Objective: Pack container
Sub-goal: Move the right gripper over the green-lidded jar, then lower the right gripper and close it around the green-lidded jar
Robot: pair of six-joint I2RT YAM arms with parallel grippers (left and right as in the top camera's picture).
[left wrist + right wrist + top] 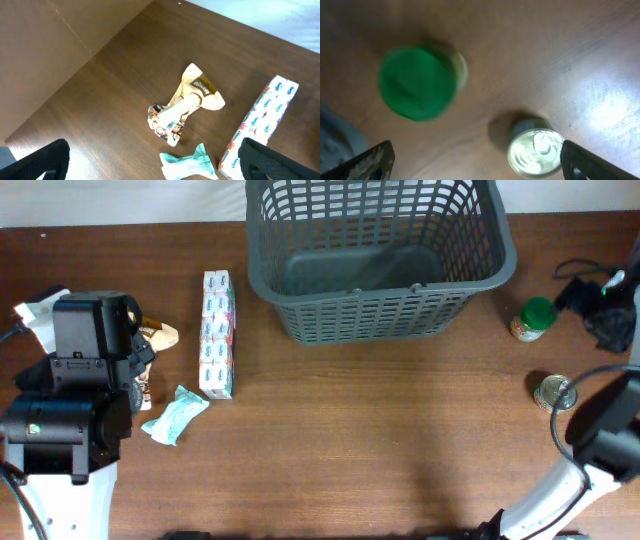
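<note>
The green-lidded jar stands closer to the basket than the metal tin can, and I should close my right gripper on its lid (539,313) (416,83).
The container, a dark grey lattice basket (370,315), stands at the back centre and looks empty. My left gripper (155,167) is open and empty, held above a teal packet (190,165), a crumpled brown and white wrapper (187,102) and a long white box of packs (262,117). In the overhead view these lie left of the basket: the box (217,333), the packet (175,415) and the wrapper (155,337). My right gripper (480,167) is open and empty, above a green-lidded jar (417,82) and a metal tin can (535,152).
The jar (533,318) and the can (553,391) stand right of the basket, near my right arm (600,305). My left arm (80,380) covers the table's left edge. A white wall runs behind the basket.
</note>
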